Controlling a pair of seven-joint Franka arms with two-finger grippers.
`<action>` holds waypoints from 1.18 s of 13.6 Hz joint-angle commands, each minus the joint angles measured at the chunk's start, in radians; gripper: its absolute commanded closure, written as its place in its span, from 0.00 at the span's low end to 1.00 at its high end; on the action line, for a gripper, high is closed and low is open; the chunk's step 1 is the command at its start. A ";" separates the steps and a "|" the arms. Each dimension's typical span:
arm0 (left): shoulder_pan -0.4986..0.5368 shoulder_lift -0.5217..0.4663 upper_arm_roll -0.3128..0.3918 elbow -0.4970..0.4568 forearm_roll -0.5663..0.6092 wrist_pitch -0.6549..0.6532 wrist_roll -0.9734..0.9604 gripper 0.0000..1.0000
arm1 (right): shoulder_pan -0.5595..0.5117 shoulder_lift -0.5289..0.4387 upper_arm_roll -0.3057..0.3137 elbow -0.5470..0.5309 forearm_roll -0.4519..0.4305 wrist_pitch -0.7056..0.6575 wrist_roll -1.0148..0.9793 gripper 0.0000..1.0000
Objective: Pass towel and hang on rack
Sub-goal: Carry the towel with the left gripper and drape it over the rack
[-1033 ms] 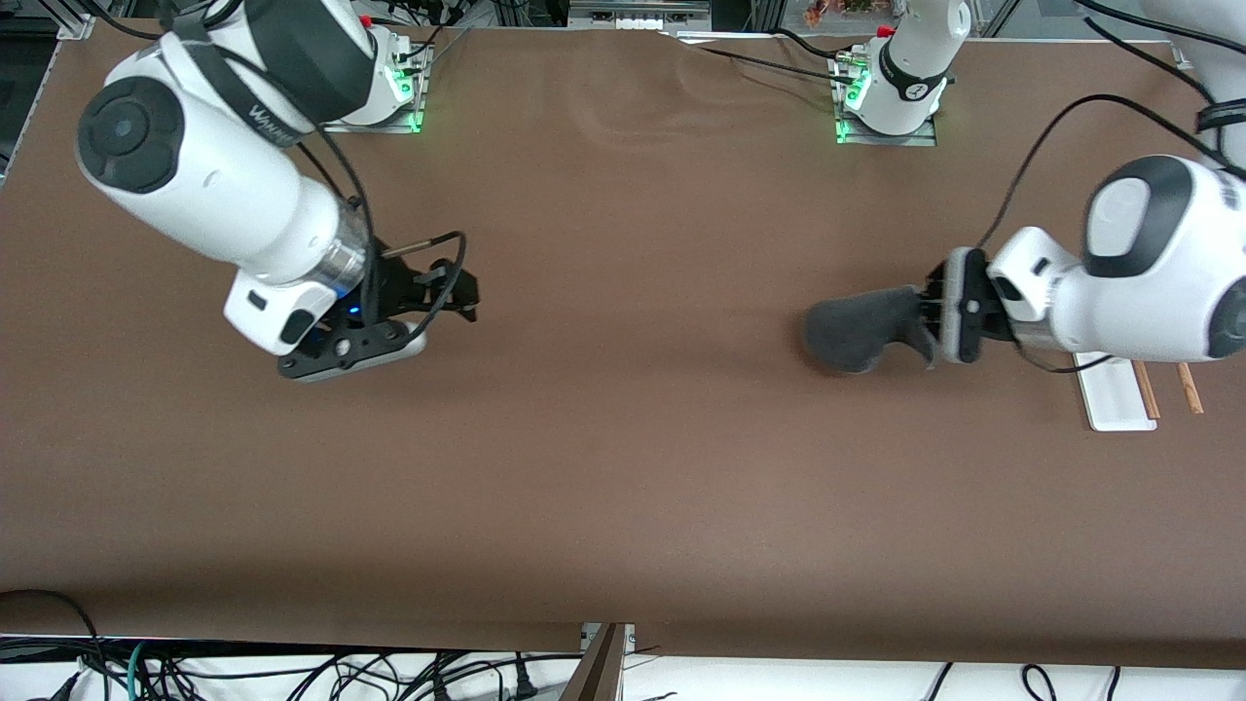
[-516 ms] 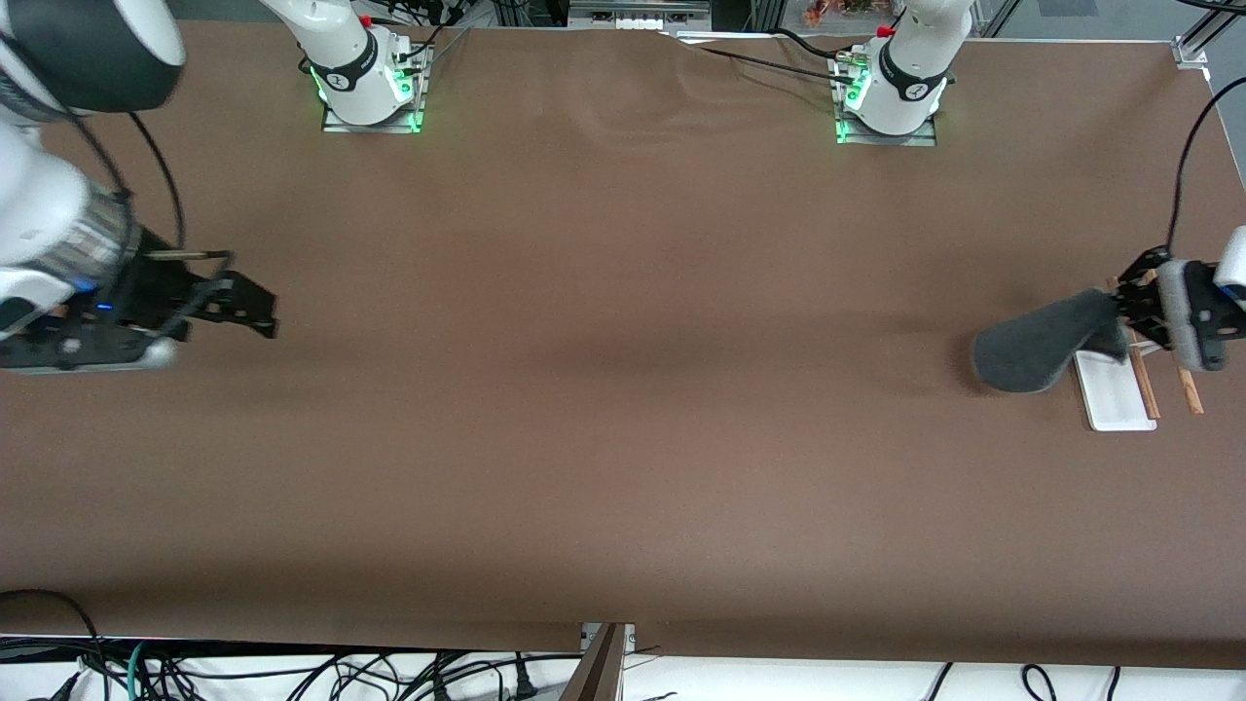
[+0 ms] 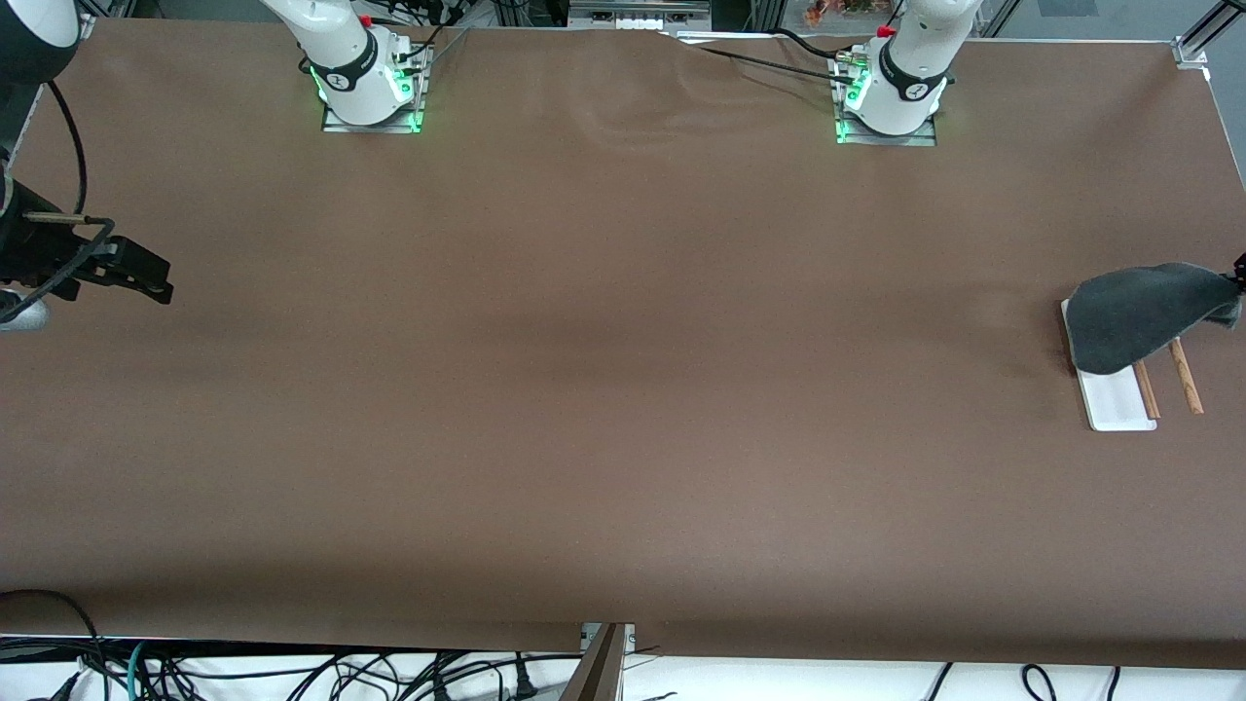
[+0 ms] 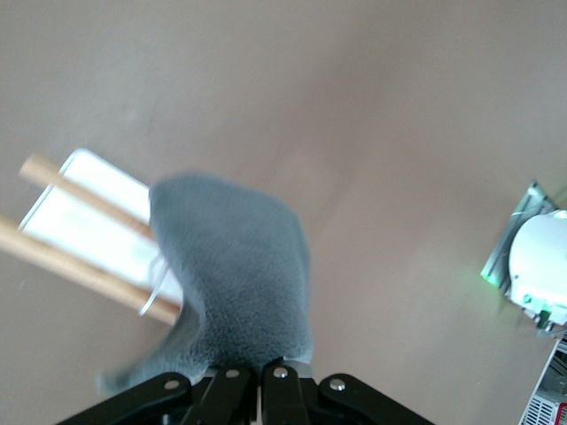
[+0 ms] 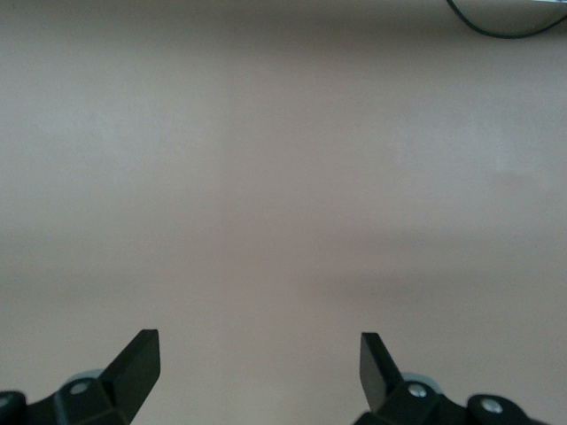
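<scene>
The dark grey towel, now in the air over the rack, will be let go by my left gripper across the rack's two brown rods (image 3: 1133, 331), above the rack's white base.
The dark grey towel (image 3: 1141, 312) hangs from my left gripper (image 4: 252, 382), which is shut on its edge and is almost past the edge of the front view. The towel (image 4: 239, 274) is in the air over the rack, covering part of the white base (image 3: 1116, 401) and of the two brown rods (image 3: 1186, 375). In the left wrist view the rods (image 4: 80, 199) and the base (image 4: 84, 232) stick out from beside the towel. My right gripper (image 3: 156, 284) is open and empty over bare table at the right arm's end; its view (image 5: 257, 359) shows table and a black cable at the top right.
The brown table (image 3: 623, 389) is bare between the two arms. The arm bases stand along the table's edge farthest from the front camera: the right arm's base (image 3: 362, 73) and the left arm's base (image 3: 894, 92). The rack stands close to the table's end.
My left gripper has carried the towel from the table's middle toward the left arm's end, to over the rack. My right arm has drawn back to its own end.
</scene>
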 commanded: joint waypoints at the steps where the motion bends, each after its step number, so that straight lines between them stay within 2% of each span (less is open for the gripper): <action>1: 0.031 0.080 -0.020 0.090 0.077 0.026 -0.003 1.00 | -0.007 -0.048 -0.005 -0.045 -0.007 -0.032 -0.064 0.00; 4: 0.055 0.115 -0.020 0.088 0.123 0.100 -0.001 1.00 | -0.009 -0.082 -0.006 -0.083 -0.009 -0.049 -0.080 0.00; 8: 0.074 0.179 -0.020 0.082 0.128 0.215 -0.003 1.00 | -0.011 -0.113 -0.017 -0.112 0.003 -0.072 -0.092 0.00; 12: 0.078 0.209 -0.008 0.077 0.128 0.273 -0.003 1.00 | 0.009 -0.137 -0.011 -0.158 0.008 -0.082 -0.084 0.00; 13: 0.078 0.212 -0.008 0.077 0.128 0.275 -0.003 0.67 | 0.009 -0.137 -0.011 -0.158 0.010 -0.080 -0.083 0.00; 14: 0.078 0.215 -0.006 0.077 0.126 0.279 -0.003 0.11 | 0.009 -0.136 -0.011 -0.158 0.013 -0.080 -0.072 0.00; 15: 0.080 0.218 -0.005 0.077 0.125 0.279 -0.001 0.00 | 0.009 -0.136 -0.011 -0.158 0.020 -0.080 -0.045 0.00; 16: 0.080 0.218 -0.005 0.077 0.125 0.279 -0.003 0.00 | 0.009 -0.137 -0.011 -0.158 0.031 -0.080 -0.028 0.00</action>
